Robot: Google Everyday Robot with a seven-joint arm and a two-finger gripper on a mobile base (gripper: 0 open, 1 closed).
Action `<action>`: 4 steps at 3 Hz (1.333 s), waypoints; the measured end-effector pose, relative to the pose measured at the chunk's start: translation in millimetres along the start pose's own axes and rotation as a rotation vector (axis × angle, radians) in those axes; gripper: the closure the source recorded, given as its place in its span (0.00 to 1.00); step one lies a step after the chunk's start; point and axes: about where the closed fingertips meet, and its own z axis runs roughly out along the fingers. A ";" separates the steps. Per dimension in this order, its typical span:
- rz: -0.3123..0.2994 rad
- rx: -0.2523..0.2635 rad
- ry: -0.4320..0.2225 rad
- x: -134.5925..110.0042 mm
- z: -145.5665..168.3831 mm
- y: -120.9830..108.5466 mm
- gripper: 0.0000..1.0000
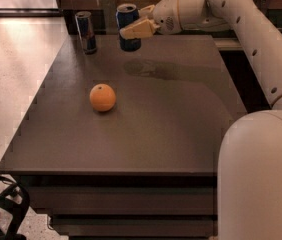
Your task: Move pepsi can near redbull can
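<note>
I need to let go of the pepsi can on the table (115, 63) behind the orange, a small gap away from the redbull can. The pepsi can now hangs above the table's far part.
The pepsi can (128, 18), wide and dark blue with a silver top, hangs in the air above the far part of the dark table (146, 119). My gripper (137, 28) is shut on the can's right side and holds it upright. The redbull can (86, 32), slim and silvery blue, stands on the table's far left corner, a short way left of the pepsi can. The pepsi can's shadow falls on the table below and to the right of it.
An orange (102, 97) lies on the table's left half, nearer to me than both cans. My white arm (251, 29) reaches in from the right. A counter edge (231, 43) runs behind the table at the right. Bare floor (11, 74) lies to the left.
</note>
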 end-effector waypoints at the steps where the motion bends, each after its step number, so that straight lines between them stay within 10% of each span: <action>1: 0.013 -0.020 -0.015 22.5 32.8 -11.1 1.00; 4: 0.033 -0.071 -0.008 66.1 92.9 -18.3 1.00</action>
